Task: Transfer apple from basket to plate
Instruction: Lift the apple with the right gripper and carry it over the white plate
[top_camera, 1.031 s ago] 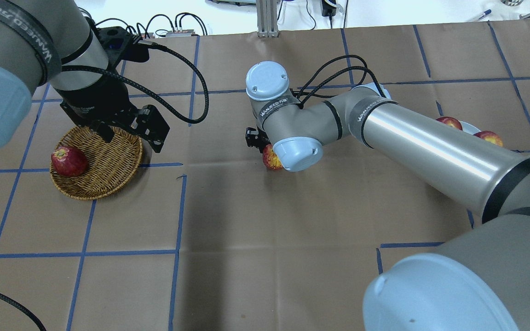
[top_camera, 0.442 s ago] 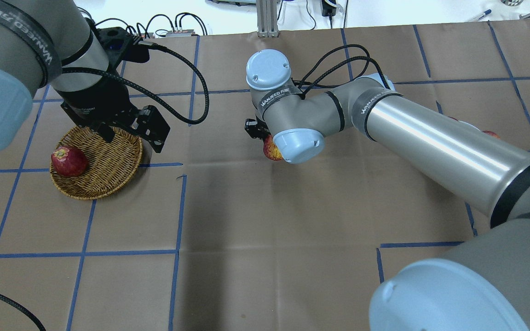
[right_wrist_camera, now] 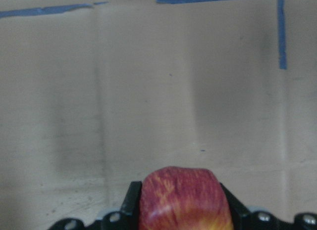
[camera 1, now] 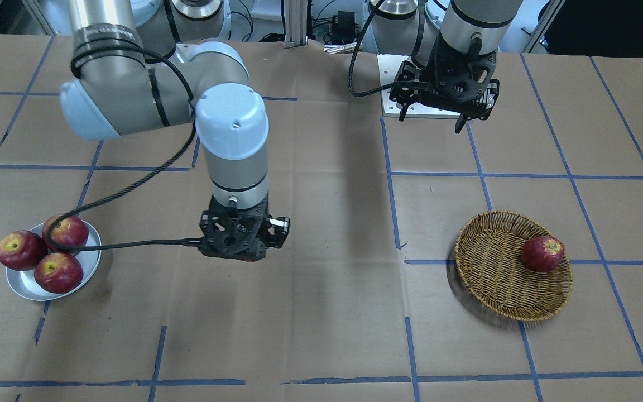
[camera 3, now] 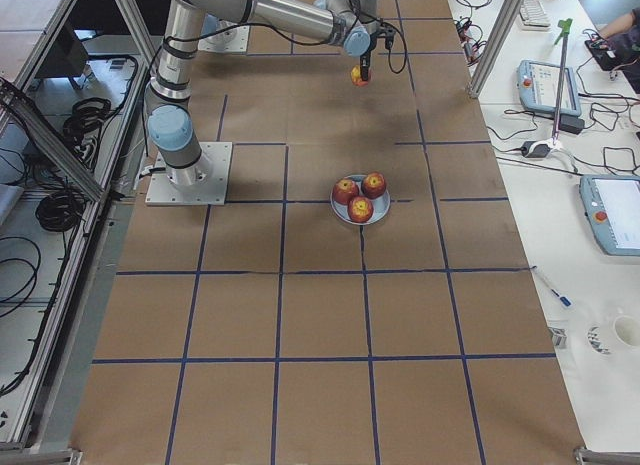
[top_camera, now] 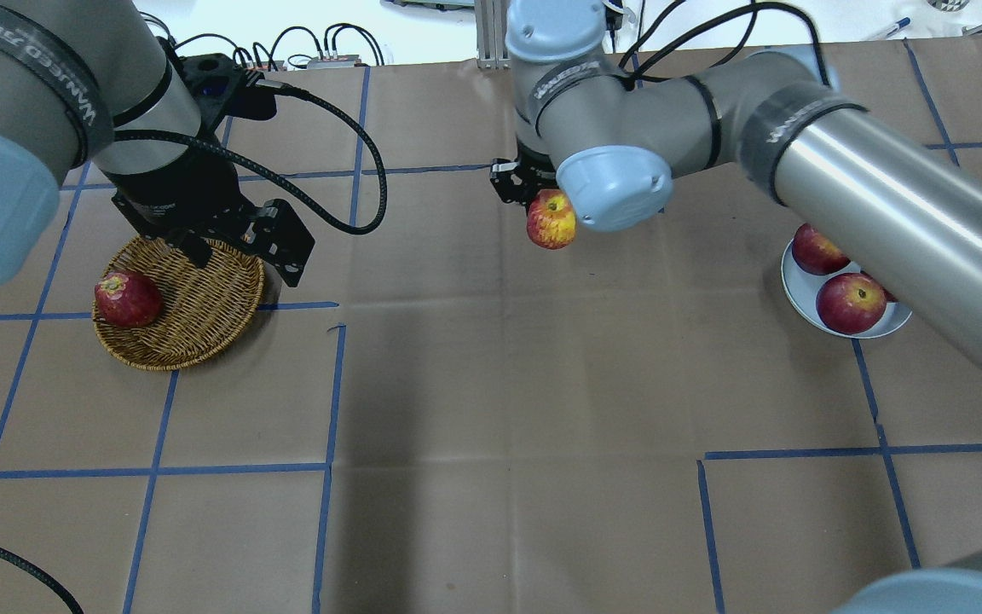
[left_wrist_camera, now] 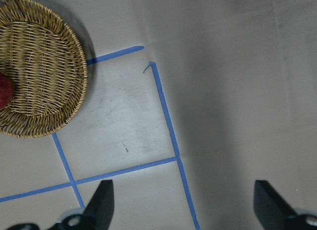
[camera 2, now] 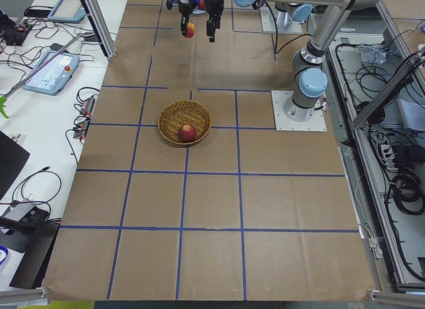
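Note:
I should let go of the streaky red-orange apple with my right gripper on top of the dark red apples on the plate [camera 1: 33, 247].
The streaky red-orange apple [top_camera: 551, 220] with a yellow patch hangs in my right gripper [camera 1: 240, 245], which is shut on it, above the table's middle. The right wrist view shows it [right_wrist_camera: 181, 200] between the jaws, well above the paper. The wicker basket [top_camera: 193, 315] lies on my left and holds one dark red apple [top_camera: 127, 299]. My left gripper [top_camera: 244, 260] is open and empty, held high near its own base plate, away from the basket. The white plate [top_camera: 789, 286] sits on my right with three dark red apples [camera 1: 58, 272] on it, partly hidden by my right arm in the overhead view.
Brown paper with blue tape lines covers the table. A black cable loops from my right wrist over the plate's apples [camera 1: 66, 231] in the front view. A white base plate [camera 1: 394, 109] lies behind the left gripper.
My right arm has lifted the apple and moved it a little sideways, uncovering more of the plate in the overhead view. The left arm has not moved.

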`<state>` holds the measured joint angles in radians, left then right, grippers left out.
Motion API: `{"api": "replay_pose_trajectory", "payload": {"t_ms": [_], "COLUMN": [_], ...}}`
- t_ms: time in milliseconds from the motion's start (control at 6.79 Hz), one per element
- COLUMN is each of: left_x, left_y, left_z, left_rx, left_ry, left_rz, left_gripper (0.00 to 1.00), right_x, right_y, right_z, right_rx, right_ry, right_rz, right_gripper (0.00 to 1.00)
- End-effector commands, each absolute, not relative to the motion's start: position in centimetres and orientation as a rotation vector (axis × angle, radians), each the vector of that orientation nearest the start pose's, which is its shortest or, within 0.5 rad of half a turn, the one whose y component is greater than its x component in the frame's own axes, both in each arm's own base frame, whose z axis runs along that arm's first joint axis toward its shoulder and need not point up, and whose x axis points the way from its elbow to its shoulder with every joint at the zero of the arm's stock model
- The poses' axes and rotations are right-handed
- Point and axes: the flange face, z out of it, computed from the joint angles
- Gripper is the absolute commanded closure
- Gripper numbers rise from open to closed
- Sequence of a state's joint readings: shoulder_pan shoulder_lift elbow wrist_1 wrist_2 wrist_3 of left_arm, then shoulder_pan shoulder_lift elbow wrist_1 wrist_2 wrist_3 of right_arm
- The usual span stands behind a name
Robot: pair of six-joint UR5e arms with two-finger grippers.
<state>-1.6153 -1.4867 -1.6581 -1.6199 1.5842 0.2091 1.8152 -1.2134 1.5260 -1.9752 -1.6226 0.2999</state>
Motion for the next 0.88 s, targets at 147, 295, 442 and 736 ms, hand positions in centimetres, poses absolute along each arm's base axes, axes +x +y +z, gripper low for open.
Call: {"api": "replay_pose_trajectory", "payload": {"t_ms": [147, 295, 442, 736], "left_x": [-15.2, -15.2, -15.3, -15.5], "left_y": [-44.3, -44.4, -44.4, -44.5], "left_z": [48.0, 47.9, 47.9, 47.7], "left_rx": [0.396, 0.396, 0.398, 0.408], "left_ry": [3.106, 3.107, 3.107, 3.106], "left_rz": [0.083, 0.085, 0.088, 0.095], "left_gripper": [0.01, 0.01, 0.01, 0.01], "right_x": [6.8, 0.3, -5.9, -11.6], "right_y": [-58.0, -57.8, -57.5, -57.5], "right_z": [39.2, 39.1, 37.8, 32.8], "right_rx": [-0.171, -0.213, -0.296, -0.312], "right_ry": [3.193, 3.193, 3.182, 3.121], "right_rz": [-0.087, -0.072, -0.031, 0.000], "right_gripper": [0.57, 0.57, 0.57, 0.57]}}
